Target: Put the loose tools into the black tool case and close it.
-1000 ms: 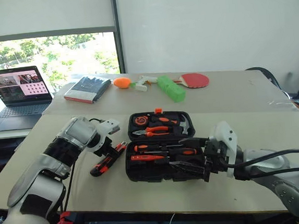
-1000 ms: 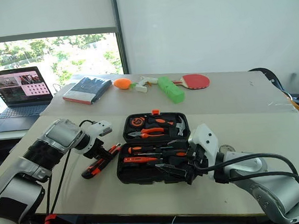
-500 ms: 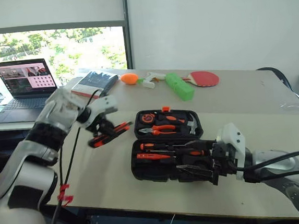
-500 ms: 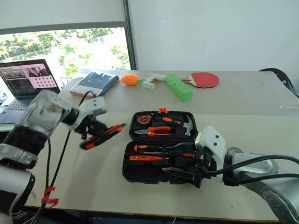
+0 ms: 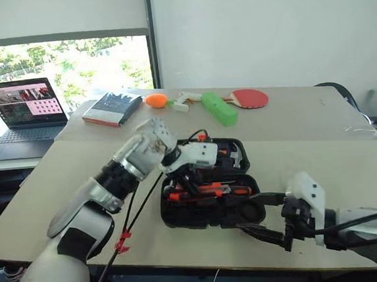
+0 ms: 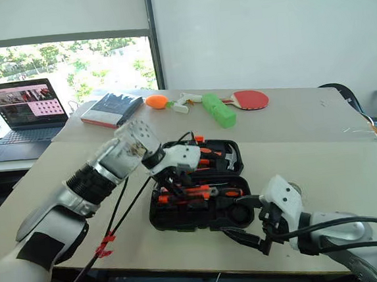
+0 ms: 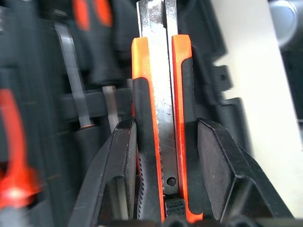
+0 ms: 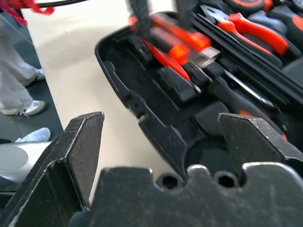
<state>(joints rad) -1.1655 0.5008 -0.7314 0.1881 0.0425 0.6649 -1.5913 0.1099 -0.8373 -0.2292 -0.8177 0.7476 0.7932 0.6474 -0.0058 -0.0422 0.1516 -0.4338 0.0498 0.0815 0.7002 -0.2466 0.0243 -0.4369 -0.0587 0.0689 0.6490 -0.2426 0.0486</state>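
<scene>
I should use my left gripper to set the utility knife down in the hollow (image 5: 204, 213) (image 7: 191, 101) along the near edge of the black tool case.
The black tool case (image 5: 188, 217) lies open on the table in front of me. My left gripper (image 5: 187, 179) hangs over its near half, pointing steeply down, shut on the orange-and-black utility knife (image 7: 158, 94). The knife's metal blade rail runs straight out between the two fingers (image 7: 118, 165). Orange-handled screwdrivers (image 5: 213, 191) lie in recesses right under the knife. My right gripper (image 5: 265, 219) stands open with nothing in it, at the case's near right corner. The right wrist view looks between its fingers (image 8: 80, 146) into an empty round recess (image 8: 208, 158).
On the far side of the table are a book (image 5: 112, 108), an orange ball (image 5: 153, 100), a green block (image 5: 216, 109) and a red paddle (image 5: 247, 98). A laptop (image 5: 24, 116) sits on a lower table at the left. Bare tabletop lies either side of the case.
My left gripper lifted the utility knife from the table left of the case, carried it right over the case and rolled the wrist. My right gripper drew back to the case's near right corner.
</scene>
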